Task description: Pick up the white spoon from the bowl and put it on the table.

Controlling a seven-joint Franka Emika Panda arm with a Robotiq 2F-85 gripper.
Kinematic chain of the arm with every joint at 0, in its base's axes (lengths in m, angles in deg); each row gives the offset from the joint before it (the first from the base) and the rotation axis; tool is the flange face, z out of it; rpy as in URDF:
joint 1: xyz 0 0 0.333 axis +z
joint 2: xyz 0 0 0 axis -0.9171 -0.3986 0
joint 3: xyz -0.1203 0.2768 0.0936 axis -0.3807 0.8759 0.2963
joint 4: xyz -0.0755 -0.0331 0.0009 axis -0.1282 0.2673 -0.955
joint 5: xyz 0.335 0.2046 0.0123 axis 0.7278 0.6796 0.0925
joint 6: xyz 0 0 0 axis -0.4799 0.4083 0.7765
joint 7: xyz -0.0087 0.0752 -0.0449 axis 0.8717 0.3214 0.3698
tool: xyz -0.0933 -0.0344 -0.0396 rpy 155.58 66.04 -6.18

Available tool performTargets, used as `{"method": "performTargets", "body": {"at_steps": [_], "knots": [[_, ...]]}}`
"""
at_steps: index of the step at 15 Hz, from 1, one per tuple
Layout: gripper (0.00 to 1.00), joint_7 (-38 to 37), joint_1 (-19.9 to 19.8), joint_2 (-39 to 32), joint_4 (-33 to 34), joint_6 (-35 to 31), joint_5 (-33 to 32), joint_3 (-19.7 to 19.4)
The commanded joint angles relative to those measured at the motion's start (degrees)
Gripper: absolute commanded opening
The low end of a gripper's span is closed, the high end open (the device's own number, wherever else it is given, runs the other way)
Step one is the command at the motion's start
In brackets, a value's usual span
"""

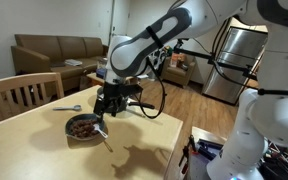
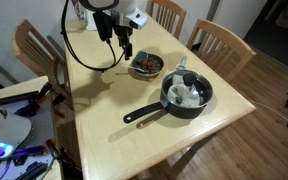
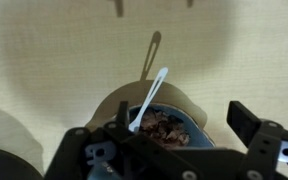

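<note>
Next, my gripper goes to the handle's outer end [image 1: 104, 132] [image 3: 161, 77], sticking out past the bowl's rim, and closes there on the white spoon.
The bowl [image 1: 82, 127] [image 2: 146, 66] stands on the pale wooden table [image 1: 34, 150] [image 2: 104, 100]. It has a grey-blue rim and brownish contents. The white spoon [image 3: 149, 98] rests in it with its scoop end in the contents. Its long handle points out over the rim, also seen in an exterior view [image 1: 105, 138]. My gripper [image 3: 182, 120] [image 1: 106, 106] [image 2: 122, 42] hovers well above the bowl [image 3: 189, 128]. It is open, with both fingers still high above the spoon and the bowl.
A grey metal spoon [image 1: 69, 107] lies on the table behind the bowl. A black pot [image 2: 187, 93] with a long handle stands next to the bowl. Wooden chairs [image 1: 24, 92] [image 2: 219, 40] line the table's edges. A sofa [image 1: 59, 50] stands further back.
</note>
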State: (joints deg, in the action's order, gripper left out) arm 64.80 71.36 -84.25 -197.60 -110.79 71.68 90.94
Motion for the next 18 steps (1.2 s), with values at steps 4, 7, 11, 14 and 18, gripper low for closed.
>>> {"method": "performTargets", "body": {"at_steps": [4, 7, 11, 14, 18], "knots": [[1.0, -14.3, 1.7, -0.8, 0.1, -1.0, -9.1, -0.3], [1.0, -19.2, 2.7, -1.8, 0.6, -0.7, -11.7, -0.1], [1.0, -23.9, 3.8, -3.4, 0.9, -0.7, -14.7, -0.7], [1.0, -25.4, 4.0, -5.0, 1.2, -1.2, -16.8, -1.4], [1.0, -24.9, 3.8, -6.7, 2.0, -1.2, -16.2, -1.6]]}}
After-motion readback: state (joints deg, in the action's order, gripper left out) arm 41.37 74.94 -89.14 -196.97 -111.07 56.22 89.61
